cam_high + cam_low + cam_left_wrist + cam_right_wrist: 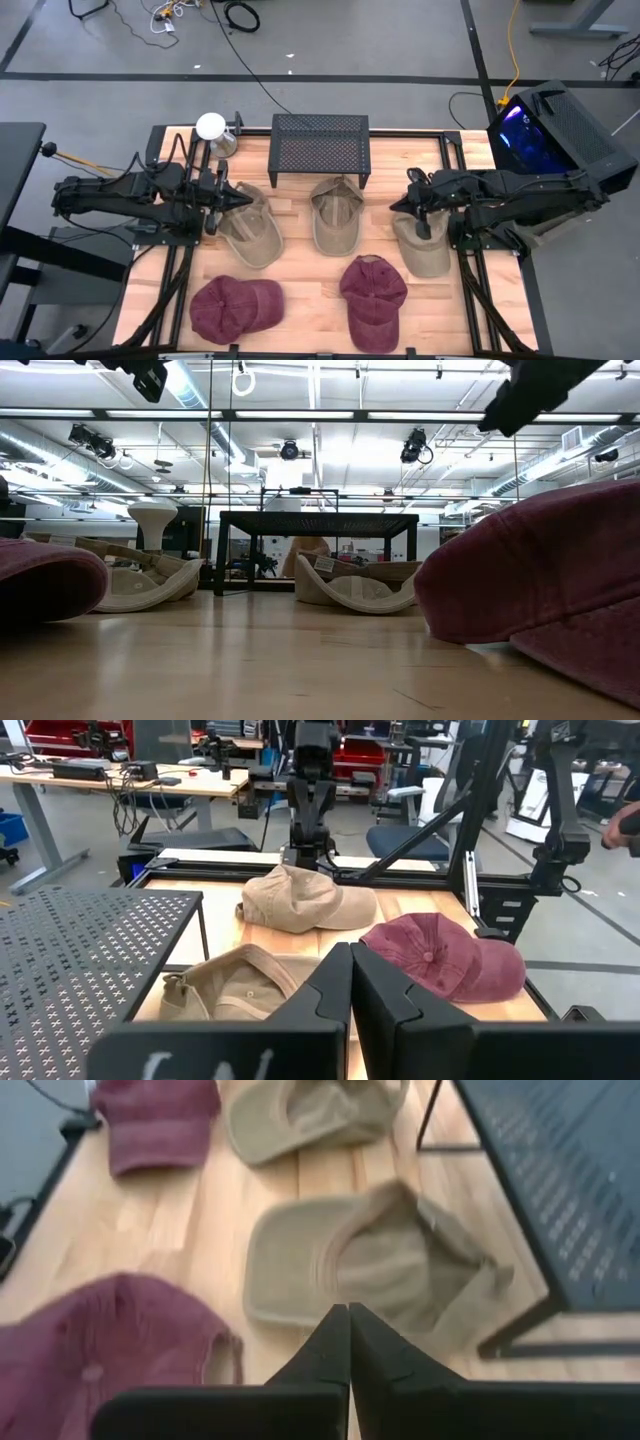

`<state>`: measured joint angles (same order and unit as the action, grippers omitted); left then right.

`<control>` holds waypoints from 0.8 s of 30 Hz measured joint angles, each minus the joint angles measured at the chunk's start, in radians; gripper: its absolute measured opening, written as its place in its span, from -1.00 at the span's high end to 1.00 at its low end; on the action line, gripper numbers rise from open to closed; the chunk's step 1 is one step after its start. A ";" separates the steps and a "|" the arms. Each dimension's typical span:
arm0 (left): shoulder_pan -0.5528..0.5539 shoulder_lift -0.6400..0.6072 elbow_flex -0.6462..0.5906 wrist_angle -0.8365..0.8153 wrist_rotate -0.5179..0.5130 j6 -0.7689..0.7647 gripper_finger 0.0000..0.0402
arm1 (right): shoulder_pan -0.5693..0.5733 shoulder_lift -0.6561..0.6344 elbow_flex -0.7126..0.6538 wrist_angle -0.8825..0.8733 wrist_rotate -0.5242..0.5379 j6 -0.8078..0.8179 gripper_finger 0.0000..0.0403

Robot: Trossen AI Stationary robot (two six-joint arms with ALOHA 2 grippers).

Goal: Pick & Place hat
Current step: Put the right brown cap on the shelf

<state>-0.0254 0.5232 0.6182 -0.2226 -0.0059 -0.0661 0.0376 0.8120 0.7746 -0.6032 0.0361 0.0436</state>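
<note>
The right gripper should next grab the cloth at the top (430, 229) of the crown-up tan hat, beside its own arm's black bar.
Five hats lie on the wooden table. The middle tan hat (335, 215) (380, 1265) and the left tan hat (250, 237) rest upside down on their crowns. The right tan hat (421, 248) (305, 900) and two maroon hats (236, 306) (372, 298) sit crown up. My left gripper (248, 198) (350, 975) hangs shut in the air over the left tan hat's far edge. On the other side, my right gripper (393, 207) (348, 1315) is shut and tilted downward, over the right tan hat. Neither one holds anything.
A black mesh stand (320, 150) (90, 950) occupies the far middle of the table. A white round-topped object (212, 127) stands at the far left corner. Bare wood shows between the hats, and black frame rails (470, 290) run along the table's sides.
</note>
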 joint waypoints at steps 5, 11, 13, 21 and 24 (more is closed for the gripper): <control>0.000 0.000 0.000 0.000 0.000 0.000 0.93 | 0.000 0.000 0.000 -0.074 -0.022 0.000 0.99; 0.000 0.000 0.000 0.000 0.000 0.000 0.93 | 0.000 0.000 0.000 -0.125 -0.028 0.011 0.99; 0.000 0.000 0.000 0.000 0.000 0.000 0.93 | 0.000 0.000 0.000 -0.135 -0.028 0.034 0.99; 0.000 0.000 0.000 0.000 0.000 0.000 0.93 | 0.000 0.000 0.000 -0.271 -0.027 0.103 0.99; 0.000 0.000 0.000 0.000 0.000 0.000 0.93 | 0.000 0.000 0.000 -0.329 -0.028 0.109 0.99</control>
<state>-0.0254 0.5232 0.6182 -0.2226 -0.0059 -0.0662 0.0372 0.8120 0.7742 -0.9318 0.0078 0.1528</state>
